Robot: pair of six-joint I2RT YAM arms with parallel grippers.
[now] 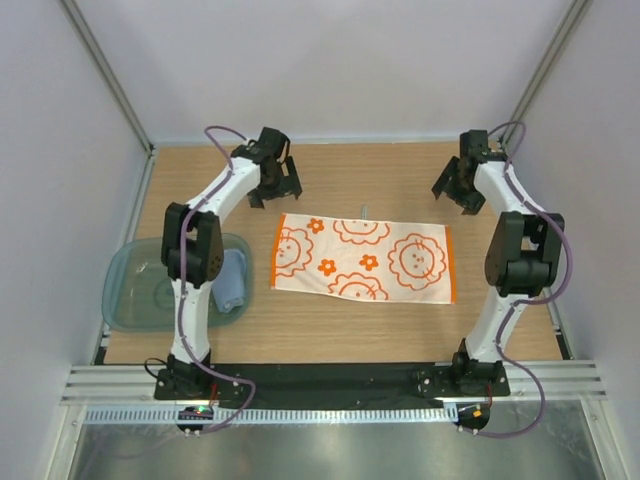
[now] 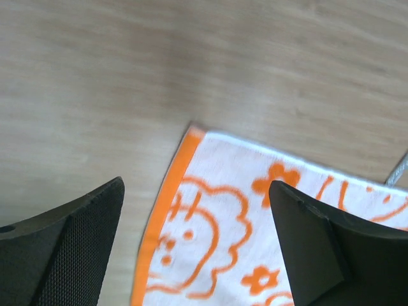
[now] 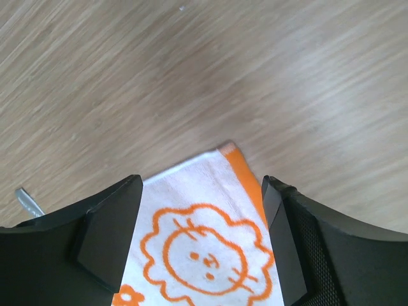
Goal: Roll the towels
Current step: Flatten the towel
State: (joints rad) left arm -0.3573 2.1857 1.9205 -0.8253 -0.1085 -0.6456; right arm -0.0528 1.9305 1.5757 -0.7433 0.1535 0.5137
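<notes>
Next, my right gripper should grab the orange and white towel by the near corner (image 1: 452, 300) on its own side, at the orange edge's near end.
An orange and white towel (image 1: 362, 258) with flower faces lies flat and spread out in the middle of the wooden table. My left gripper (image 1: 281, 187) hangs open above and just beyond its far left corner (image 2: 191, 131). My right gripper (image 1: 455, 190) hangs open above and just beyond its far right corner (image 3: 226, 150). Both are empty and off the cloth. A pale blue towel (image 1: 233, 282) lies in the plastic tray, partly hidden by my left arm.
A translucent blue-green tray (image 1: 135, 290) sits at the table's left edge. A small grey loop tag (image 1: 363, 211) sticks out from the towel's far edge. Frame posts stand at the back corners.
</notes>
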